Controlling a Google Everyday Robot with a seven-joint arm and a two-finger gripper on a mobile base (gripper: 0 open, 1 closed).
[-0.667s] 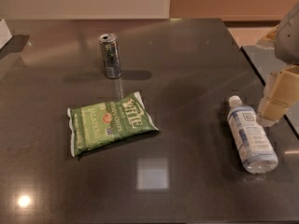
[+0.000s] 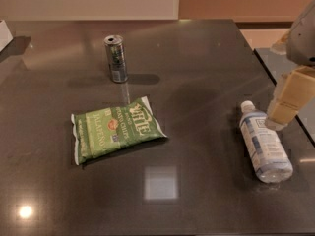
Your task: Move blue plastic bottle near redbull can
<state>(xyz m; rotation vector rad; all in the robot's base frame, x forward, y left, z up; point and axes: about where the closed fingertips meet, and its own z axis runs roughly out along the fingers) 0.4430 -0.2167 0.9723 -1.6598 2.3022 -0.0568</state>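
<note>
Next, my gripper grabs the middle of the blue plastic bottle [image 2: 263, 141], over its label, between the bottle's white cap and its bottom.
The blue plastic bottle [image 2: 263, 142] lies on its side at the right of the dark table [image 2: 197, 73], white cap pointing to the far side. The redbull can [image 2: 116, 59] stands upright at the far left-centre, well apart from the bottle. My gripper [image 2: 288, 107] hangs at the right edge of the view, just above and to the right of the bottle's upper part, with a tan finger [image 2: 290, 100] close to the label. It holds nothing that I can see.
A green chip bag [image 2: 115, 129] lies flat in front of the can and to the left of the bottle, left of centre. The table's right edge runs just behind my gripper. A white object [image 2: 5, 33] sits at the far left edge.
The gripper has barely moved. The bottle, can and bag have not moved.
</note>
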